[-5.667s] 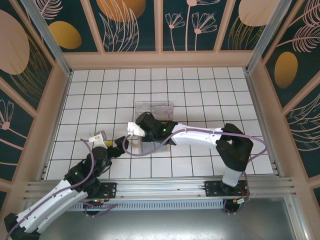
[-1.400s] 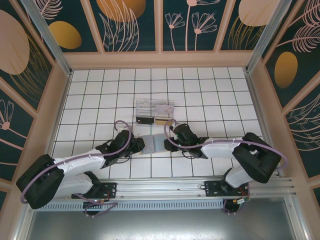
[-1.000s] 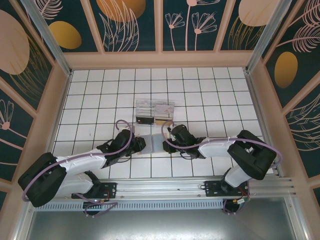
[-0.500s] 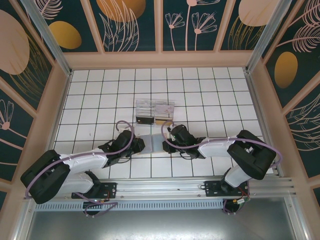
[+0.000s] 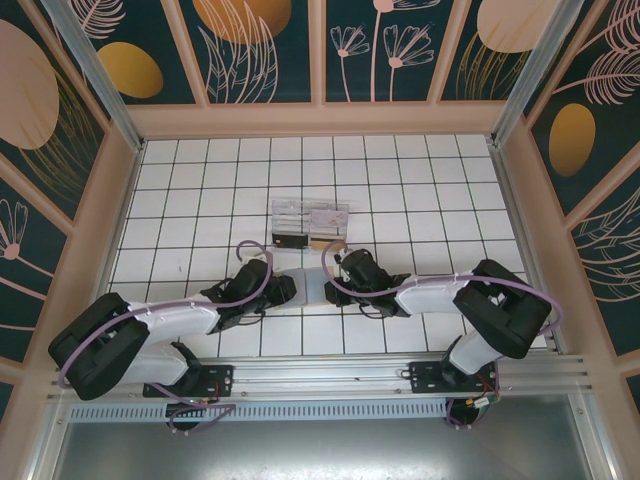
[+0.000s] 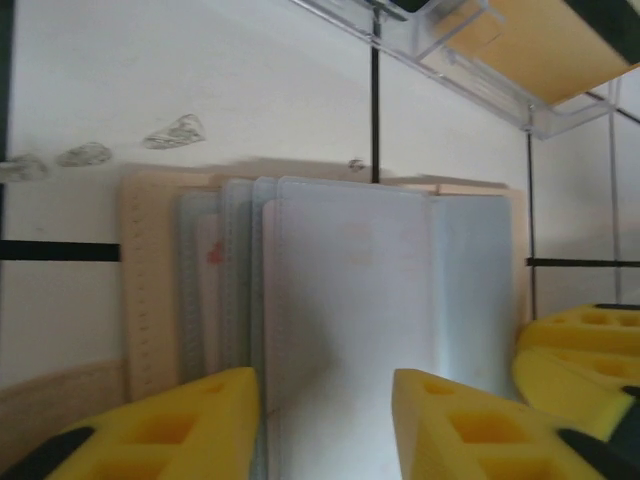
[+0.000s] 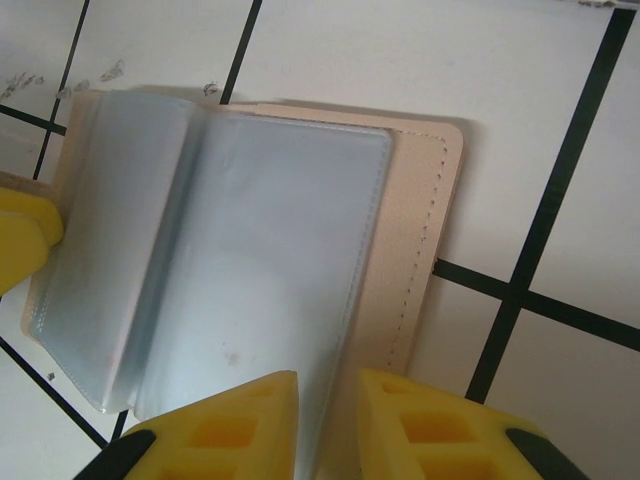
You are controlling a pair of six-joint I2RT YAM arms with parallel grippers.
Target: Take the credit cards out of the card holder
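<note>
I see the empty top sleeve covering the credit card beneath, so I will first pinch the top sleeve's loose edge (image 6: 276,300) with my left gripper and turn the sleeve over.
The card holder (image 5: 309,284) lies open on the tiled floor between both grippers, its blue-grey sleeves fanned over the tan cover (image 6: 145,290). One of the credit cards (image 6: 209,300), pale with a pink mark, sits tucked in a left sleeve. My left gripper (image 6: 325,425) is open, its yellow fingers (image 6: 180,425) standing apart over the top sleeve (image 6: 345,300), nothing pinched. My right gripper (image 7: 328,425) is nearly closed at the holder's right edge (image 7: 415,270), with the sleeve's edge and cover between its fingers. In the top view the left gripper (image 5: 283,291) and right gripper (image 5: 338,272) flank the holder.
A clear plastic compartment box (image 5: 308,216) stands just behind the holder, with a black block (image 5: 290,240) at its front left; its corner (image 6: 480,45) shows in the left wrist view. Open white tiles surround the holder, and wooden walls fence in the floor.
My left gripper's jaws have narrowed and its arm has edged slightly right toward the holder. The right arm has moved down and across, and the holder has stayed put.
</note>
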